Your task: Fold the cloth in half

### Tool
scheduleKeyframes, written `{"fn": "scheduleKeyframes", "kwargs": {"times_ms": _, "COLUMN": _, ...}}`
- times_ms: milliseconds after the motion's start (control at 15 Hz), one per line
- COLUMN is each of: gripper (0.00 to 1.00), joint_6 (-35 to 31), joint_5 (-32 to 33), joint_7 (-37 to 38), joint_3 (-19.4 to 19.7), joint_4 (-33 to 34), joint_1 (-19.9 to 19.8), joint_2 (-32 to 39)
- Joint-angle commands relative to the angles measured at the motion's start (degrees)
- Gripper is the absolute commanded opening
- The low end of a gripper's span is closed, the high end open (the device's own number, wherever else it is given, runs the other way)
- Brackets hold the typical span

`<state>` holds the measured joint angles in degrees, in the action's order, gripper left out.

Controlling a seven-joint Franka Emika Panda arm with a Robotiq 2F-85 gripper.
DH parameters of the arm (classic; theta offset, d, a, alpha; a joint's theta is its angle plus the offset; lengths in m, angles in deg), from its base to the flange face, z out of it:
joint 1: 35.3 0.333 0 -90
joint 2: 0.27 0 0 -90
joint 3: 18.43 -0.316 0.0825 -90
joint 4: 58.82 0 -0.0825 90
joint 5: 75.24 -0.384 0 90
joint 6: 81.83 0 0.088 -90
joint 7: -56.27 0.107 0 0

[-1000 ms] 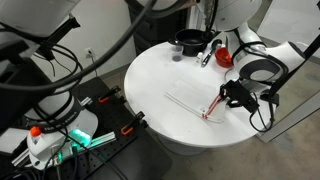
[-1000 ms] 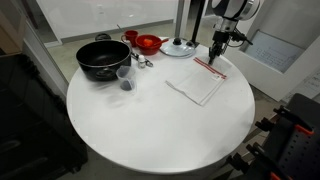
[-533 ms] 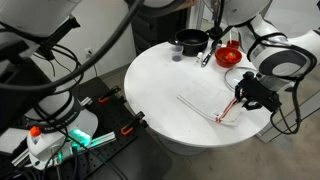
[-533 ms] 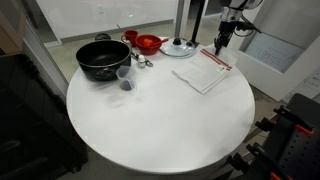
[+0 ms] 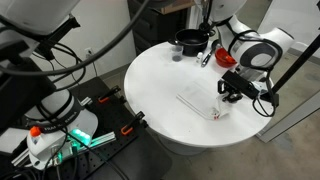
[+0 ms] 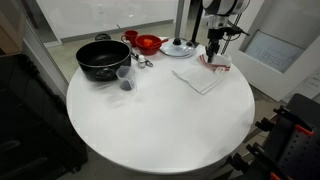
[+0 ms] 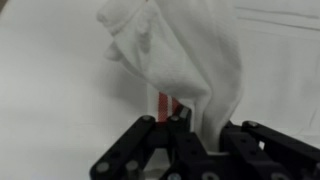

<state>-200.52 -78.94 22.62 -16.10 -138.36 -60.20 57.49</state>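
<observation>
My gripper is to release the raised edge of the cloth, now held above the rest, over the opposite edge of its flat part (image 5: 182,92), which is lying on the table.
The cloth (image 5: 200,104) is a thin white towel with narrow red stripes, lying near the table's edge; it also shows in the other exterior view (image 6: 200,78). My gripper (image 5: 230,93) (image 6: 213,60) is shut on one edge of it and holds that edge lifted above the rest. In the wrist view the cloth (image 7: 185,50) hangs bunched from between the black fingers of the gripper (image 7: 190,128), with a red stripe showing beside them. The rest of the cloth lies flat on the table.
The round white table (image 6: 150,130) (image 5: 160,80) carries a black pot (image 6: 100,58), a clear cup (image 6: 125,78), a red bowl (image 6: 148,43) and a glass pan lid (image 6: 180,47) at its far side. The table's edge is close beyond the gripper.
The gripper pulled the cloth's edge out toward the table's rim, dragging the cloth along, then came back over the cloth with the edge still held.
</observation>
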Motion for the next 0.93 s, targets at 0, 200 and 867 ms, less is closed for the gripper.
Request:
{"fn": "scheduleKeyframes", "kwargs": {"times_ms": 0, "gripper": 0.02, "joint_6": -3.5, "joint_5": 3.2, "joint_7": 0.0, "joint_3": -0.6, "joint_4": -7.9, "joint_1": 4.1, "joint_2": -2.9}}
{"fn": "scheduleKeyframes", "kwargs": {"times_ms": 200, "gripper": 0.02, "joint_6": -5.7, "joint_5": 4.4, "joint_7": 0.5, "joint_3": -1.2, "joint_4": -11.7, "joint_1": 6.6, "joint_2": -3.7}}
{"fn": "scheduleKeyframes", "kwargs": {"times_ms": 867, "gripper": 0.02, "joint_6": -1.8, "joint_5": 3.5, "joint_7": -0.7, "joint_3": -3.0, "joint_4": -13.3, "joint_1": 6.9, "joint_2": -8.9}}
